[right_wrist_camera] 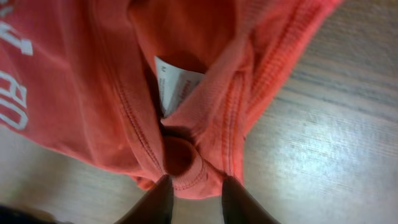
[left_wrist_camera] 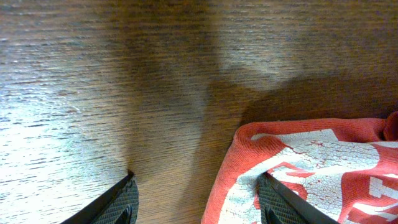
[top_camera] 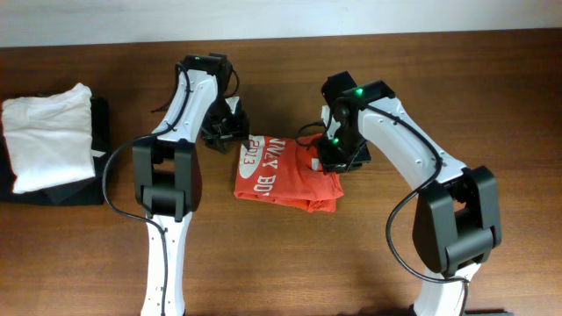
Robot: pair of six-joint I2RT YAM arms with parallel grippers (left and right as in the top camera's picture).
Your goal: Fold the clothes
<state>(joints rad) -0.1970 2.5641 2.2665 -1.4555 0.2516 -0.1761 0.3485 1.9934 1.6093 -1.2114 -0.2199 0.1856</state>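
Note:
The T-shirt's end is bunched below the white label; before folding, my right gripper next pulls it out, opens and grabs its outer edge point(right_wrist_camera: 239, 148).
The red-orange T-shirt point(top_camera: 285, 171) with white lettering lies partly folded at the middle of the wooden table. My left gripper point(top_camera: 224, 127) is at its upper left corner. In the left wrist view it point(left_wrist_camera: 199, 190) is open: one finger rests on bare wood, the other on the shirt's printed corner point(left_wrist_camera: 311, 162). My right gripper point(top_camera: 338, 156) is at the shirt's upper right edge. In the right wrist view its fingers point(right_wrist_camera: 198, 190) are shut on a bunched hem of the shirt point(right_wrist_camera: 186, 155), with a white label point(right_wrist_camera: 174, 84) showing above.
A white folded garment point(top_camera: 48, 136) lies on a black folded garment point(top_camera: 53, 191) at the table's far left. The table's back edge meets a white wall point(top_camera: 281, 17).

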